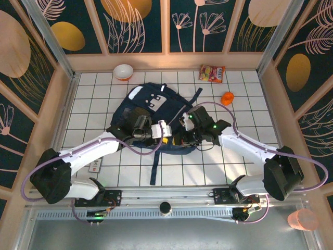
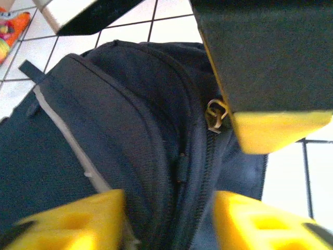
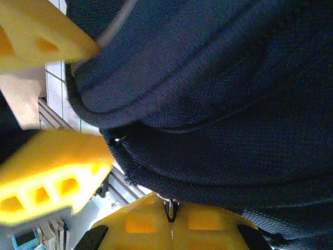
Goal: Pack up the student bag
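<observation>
Left gripper spans a thick, bunched fold beside the bag's curved zipper; it should open and pinch just the zipper's narrow edge (image 2: 194, 169) to steady it.
The navy student bag (image 1: 148, 109) lies flat in the middle of the tiled table, its grey patch toward the back. My left gripper (image 1: 166, 136) is at the bag's near edge. In the left wrist view its yellow fingers (image 2: 73, 221) stand apart on either side of a fold of the bag (image 2: 130, 135) beside the zipper, so it is not yet shut on the bag. My right gripper (image 1: 182, 136) meets it from the right. In the right wrist view this gripper (image 3: 170, 217) is shut on the small metal zipper pull (image 3: 170, 208). That zipper pull (image 2: 215, 115) also hangs at the right finger's yellow tip (image 2: 276, 130).
At the back stand a white and orange bowl (image 1: 123, 71) and a red snack packet (image 1: 212, 73). A small orange object (image 1: 227, 98) lies right of the bag. A dark strap (image 1: 155, 166) trails toward the near rail. A pink cup (image 1: 302, 220) sits off the table, near right.
</observation>
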You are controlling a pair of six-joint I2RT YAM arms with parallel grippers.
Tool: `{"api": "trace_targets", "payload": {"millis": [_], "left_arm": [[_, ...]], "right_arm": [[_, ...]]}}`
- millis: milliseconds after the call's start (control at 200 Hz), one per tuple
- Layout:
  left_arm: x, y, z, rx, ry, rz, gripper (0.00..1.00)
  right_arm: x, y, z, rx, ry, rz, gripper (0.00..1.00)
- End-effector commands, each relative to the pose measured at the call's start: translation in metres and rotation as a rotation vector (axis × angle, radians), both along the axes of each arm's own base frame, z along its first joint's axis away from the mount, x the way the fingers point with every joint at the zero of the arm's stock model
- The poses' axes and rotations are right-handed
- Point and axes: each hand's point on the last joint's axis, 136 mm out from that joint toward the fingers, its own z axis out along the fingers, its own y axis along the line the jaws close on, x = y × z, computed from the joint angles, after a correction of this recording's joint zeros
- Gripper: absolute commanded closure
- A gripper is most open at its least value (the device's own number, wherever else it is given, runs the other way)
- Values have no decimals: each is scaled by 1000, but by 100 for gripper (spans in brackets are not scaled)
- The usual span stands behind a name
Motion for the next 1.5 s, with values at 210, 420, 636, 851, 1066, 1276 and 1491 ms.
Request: {"api": "trace_targets", "payload": {"millis": [210, 420, 636, 851, 1066, 1276, 1491], "left_arm": [[11, 31, -22, 105, -12, 59, 100], [9, 44, -32, 158, 7, 55, 100], [3, 63, -43, 250, -3, 27, 100], [37, 121, -51, 320, -55, 269, 97], [37, 123, -30, 264, -29, 285, 43], [-7, 63, 18, 37, 50, 125, 22], [2, 51, -7, 102, 25, 121, 18]], "right_arm": [[16, -52, 8, -127, -35, -59, 100], [21, -68, 4, -199, -41, -52, 100], [35, -71, 1, -216, -69, -68, 100], [7, 1, 11, -12, -64, -36, 100], [-14, 47, -1, 71, -20, 15, 100], [-10, 43, -6, 14, -38, 54, 100], [1, 37, -1, 26, -66, 48, 100]]}}
